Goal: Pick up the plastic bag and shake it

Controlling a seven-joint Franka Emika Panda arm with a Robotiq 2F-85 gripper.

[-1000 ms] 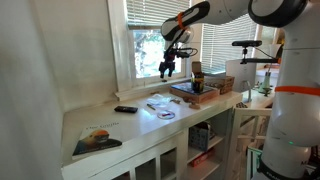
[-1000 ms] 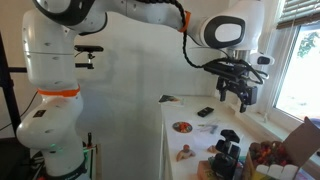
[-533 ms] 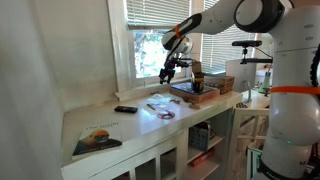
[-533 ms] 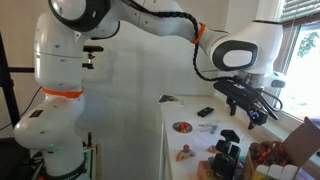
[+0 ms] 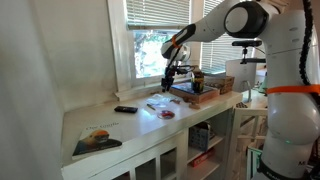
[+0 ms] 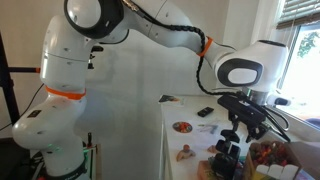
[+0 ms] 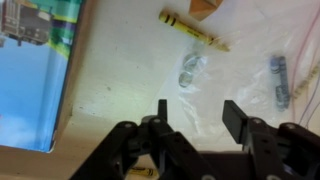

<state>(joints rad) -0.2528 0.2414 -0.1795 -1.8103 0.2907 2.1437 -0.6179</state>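
The bag lies flat below my half-closed fingers; I will open wider, lower and pinch the bag's edge (image 7: 183, 107) beside the small grey pieces.
The plastic bag (image 5: 160, 106) is clear and lies flat on the white counter, with small things inside it. In the wrist view the plastic bag (image 7: 245, 55) spreads under and ahead of the jaws, holding a blue crayon (image 7: 193, 32) and small grey pieces (image 7: 190, 68). My gripper (image 7: 198, 120) is open and empty, its two black fingers just above the bag. In both exterior views the gripper (image 5: 168, 80) (image 6: 240, 134) hangs low over the counter, pointing down at the bag.
A black remote (image 5: 125, 109) and a picture book (image 5: 97, 140) lie further along the counter. A box of objects (image 5: 196, 91) stands beside the gripper under the window. A blue-covered book (image 7: 35, 75) lies beside the bag.
The arm has come down from in front of the window toward the counter. The gripper is now low over the bag and still open.
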